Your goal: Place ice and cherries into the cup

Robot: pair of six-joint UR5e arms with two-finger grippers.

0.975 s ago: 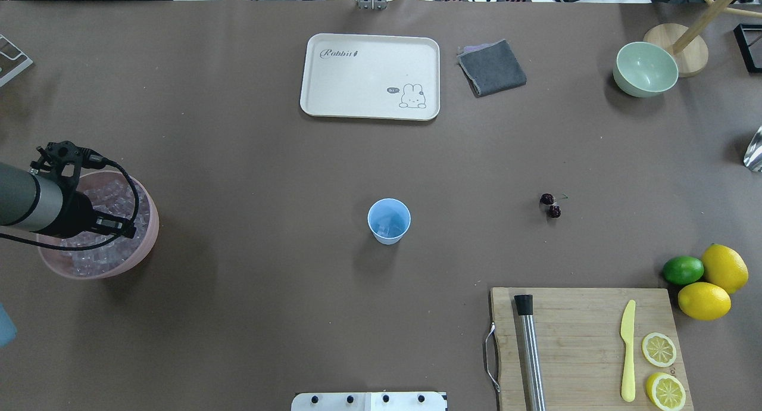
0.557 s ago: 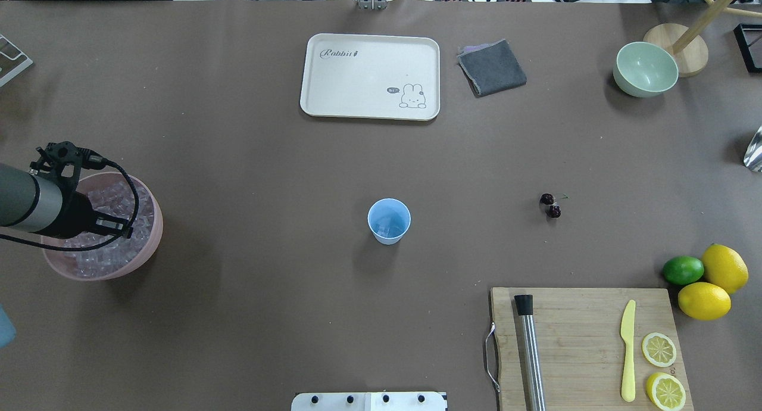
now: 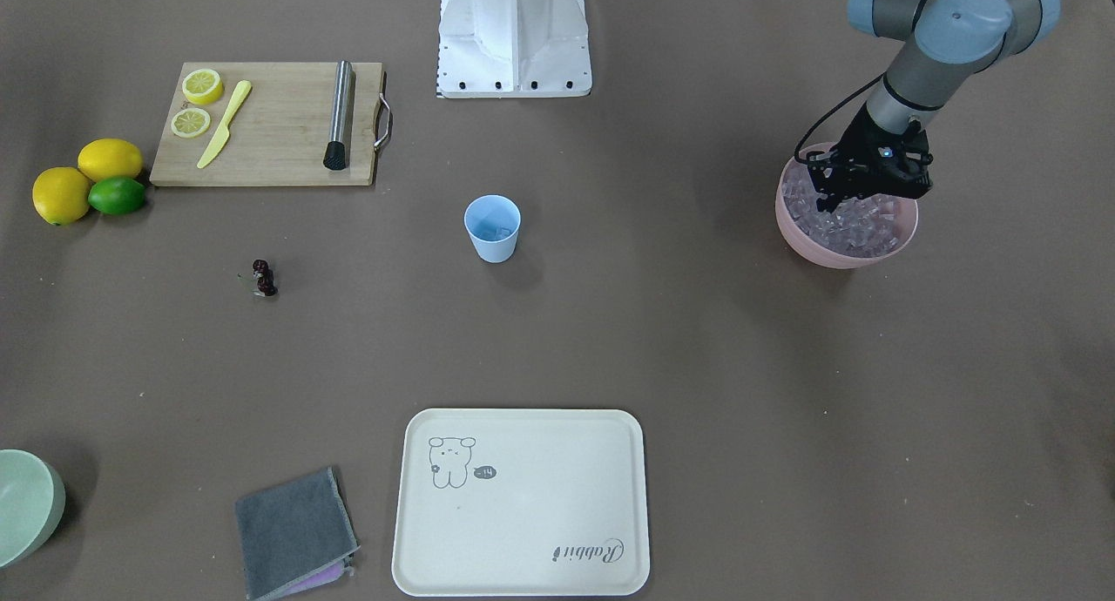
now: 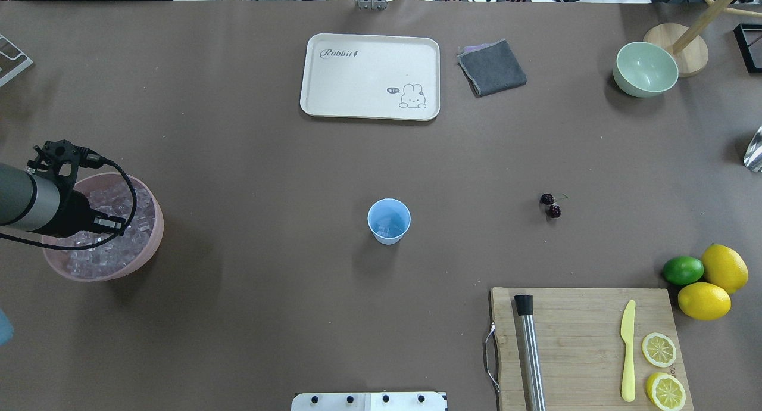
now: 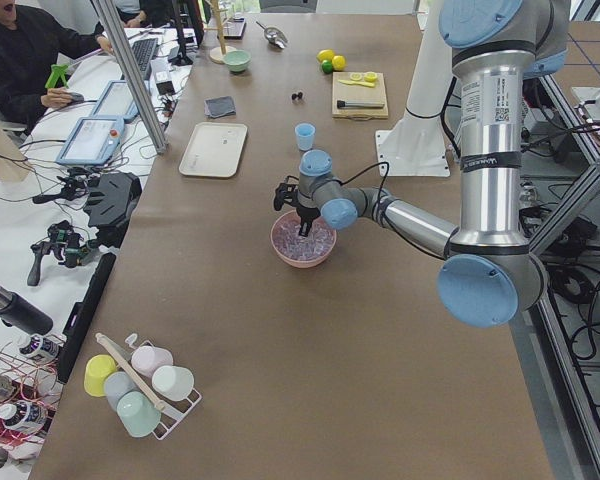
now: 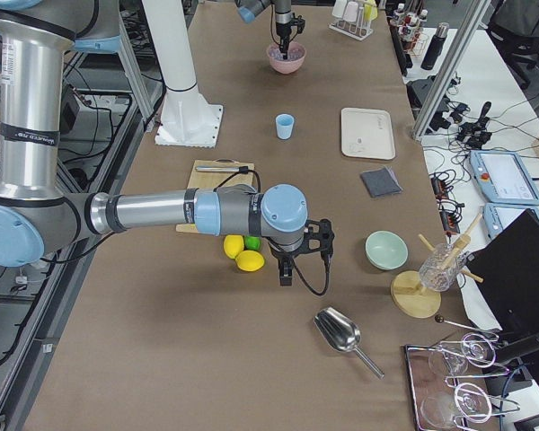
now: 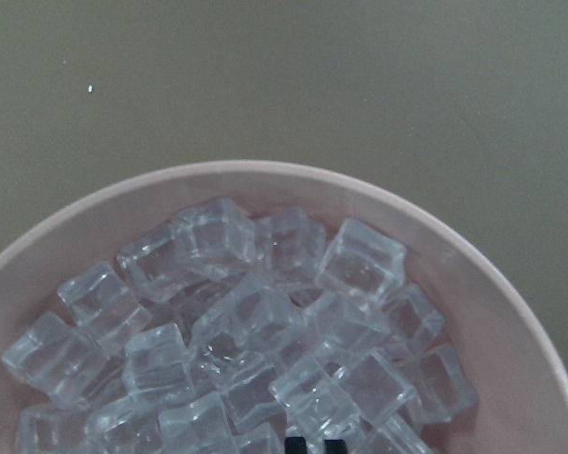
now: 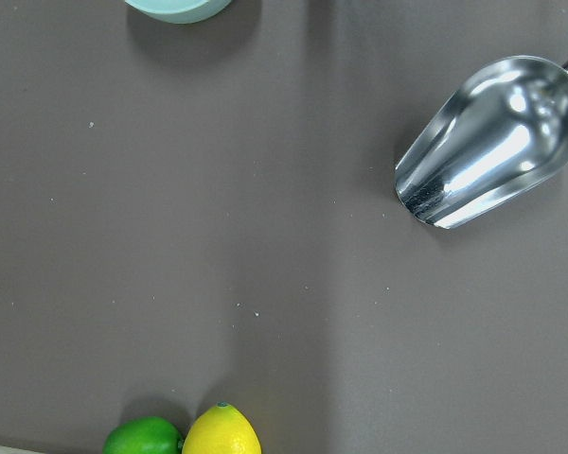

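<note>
The fingers of my left gripper are shut and empty beside an ice cube, so they should open, shift toward the bowl's rim and close around that cube (image 7: 314,399).
The light blue cup (image 4: 389,220) stands upright mid-table, a little ice visible inside it. To its right on the bare table lie the dark cherries (image 4: 550,205). More ice (image 7: 256,331) fills the pink bowl (image 4: 152,244) at the table's left end. My left gripper (image 3: 849,202) points down into that bowl; in the left wrist view its fingertips (image 7: 295,443) sit close together among the cubes, and it looks shut with no cube between them. My right gripper (image 6: 285,274) hangs over the table's right end near the lemons, and I cannot tell its state.
A cream tray (image 4: 370,76), grey cloth (image 4: 492,67) and pale green bowl (image 4: 645,69) line the far side. A cutting board (image 4: 583,339) with muddler, yellow knife and lemon halves sits near right, beside two lemons and a lime (image 4: 683,270). A metal scoop (image 8: 488,147) lies at the right end.
My left wrist has shifted slightly leftward over the pink bowl, and the bowl has nudged a little. The cup and the cherries have not moved.
</note>
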